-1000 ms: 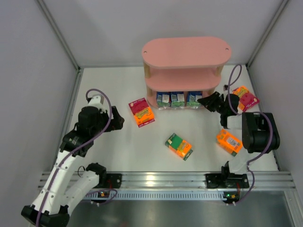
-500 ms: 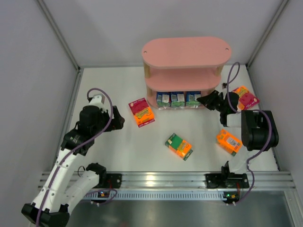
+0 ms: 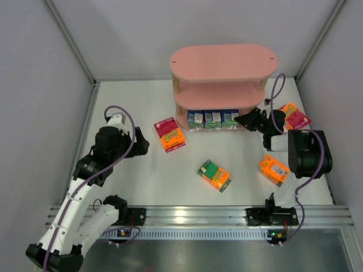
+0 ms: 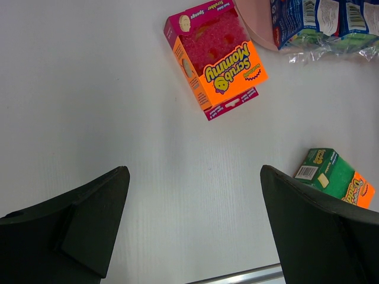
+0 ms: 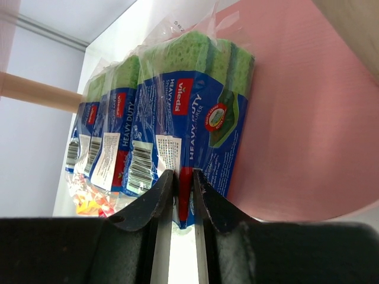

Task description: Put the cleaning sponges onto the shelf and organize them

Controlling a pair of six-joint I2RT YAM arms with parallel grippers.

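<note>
The end sponge pack has just its thin front edge pinched in my right gripper, so next I open it and close around more of the pack's front end (image 5: pixel 172 152).
The pink shelf (image 3: pixel 224 62) stands at the back. Three blue-and-green sponge packs (image 3: pixel 214 119) stand in a row on its bottom board. My right gripper (image 3: pixel 241 119) is at the right end of that row, jaws nearly closed on the wrapper edge of the end pack (image 5: pixel 207 106); the gripper also shows in the right wrist view (image 5: pixel 182 177). An orange-and-magenta pack (image 3: pixel 169 134) lies left of the shelf. My left gripper (image 3: pixel 142 144) hovers open and empty beside it, also in its own view (image 4: pixel 195 231). A green-and-orange pack (image 3: pixel 214 174) lies mid-table.
An orange pack (image 3: pixel 274 170) lies by the right arm's base. Another orange-and-magenta pack (image 3: pixel 294 117) lies at the right of the shelf, behind the right arm. Grey walls close in the table on three sides. A metal rail (image 3: pixel 187 215) runs along the near edge.
My right gripper has crept toward the shelf, and the right-end blue-and-green pack has slid slightly left on the bottom board. The left arm has shifted only a little.
</note>
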